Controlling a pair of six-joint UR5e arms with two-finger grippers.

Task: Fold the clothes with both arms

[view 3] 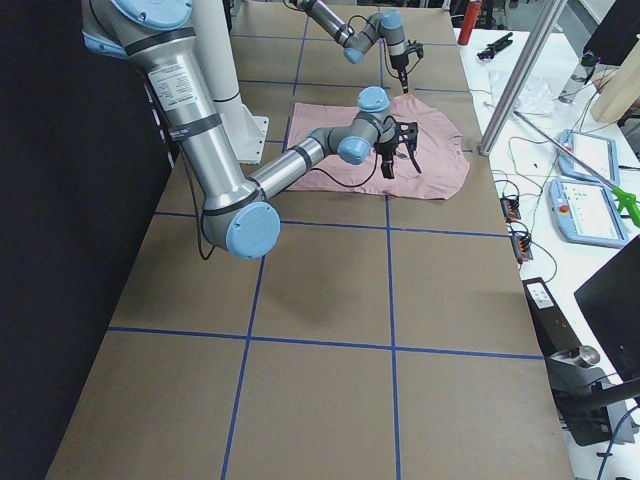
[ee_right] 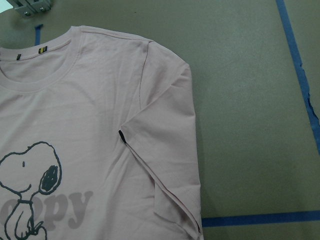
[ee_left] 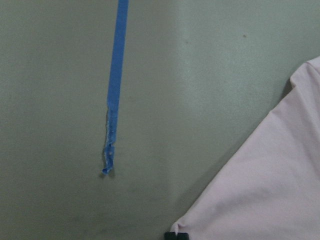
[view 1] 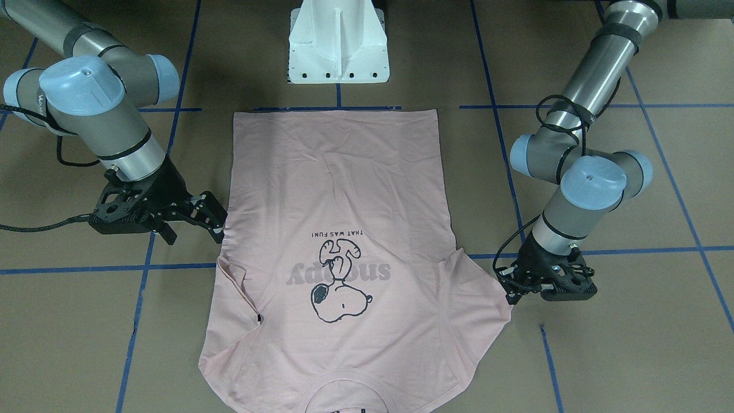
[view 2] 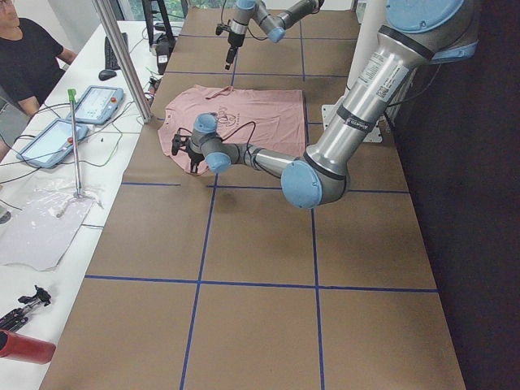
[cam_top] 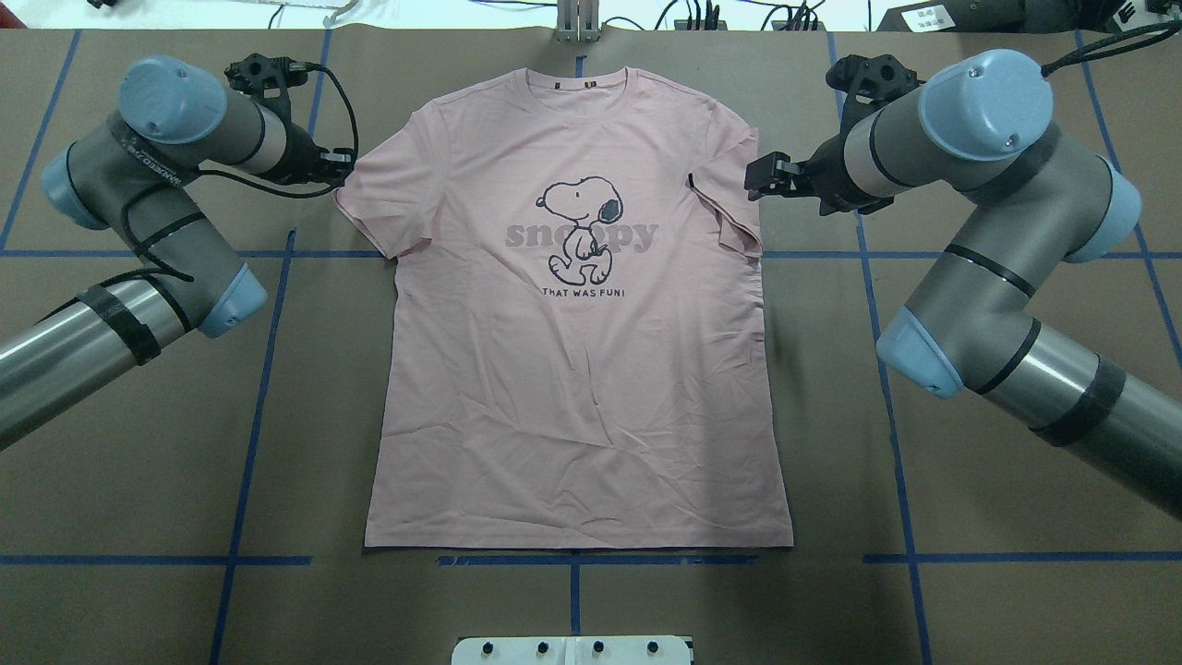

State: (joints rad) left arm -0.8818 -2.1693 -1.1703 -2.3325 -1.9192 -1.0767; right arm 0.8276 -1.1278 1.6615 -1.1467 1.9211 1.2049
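I should let the sleeve corner go with my left gripper on the T-shirt's body, just inside (view 1: 432, 324) that sleeve's seam, next to the Snoopy drawing.
The clothes are one pale pink T-shirt (cam_top: 572, 369) with a Snoopy drawing, spread flat, collar away from the robot's base. My left gripper (cam_top: 340, 169) is low at the outer corner of its sleeve. In the left wrist view a black fingertip (ee_left: 175, 235) meets the puckered sleeve corner (ee_left: 270, 190), so the gripper looks shut on it. My right gripper (cam_top: 755, 177) hovers open just outside the other sleeve (ee_right: 170, 125), which is folded inward over the shirt's body with a small black tag. In the front view the left gripper (view 1: 507, 288) is at the right and the right gripper (view 1: 217, 221) at the left.
The white pedestal base (view 1: 338, 46) stands just behind the shirt's hem. Blue tape lines (cam_top: 268, 369) cross the brown table. In the left side view a person (view 2: 28, 57), control tablets (view 2: 97, 101) and a metal post (view 2: 122, 57) are off the brown table's left side.
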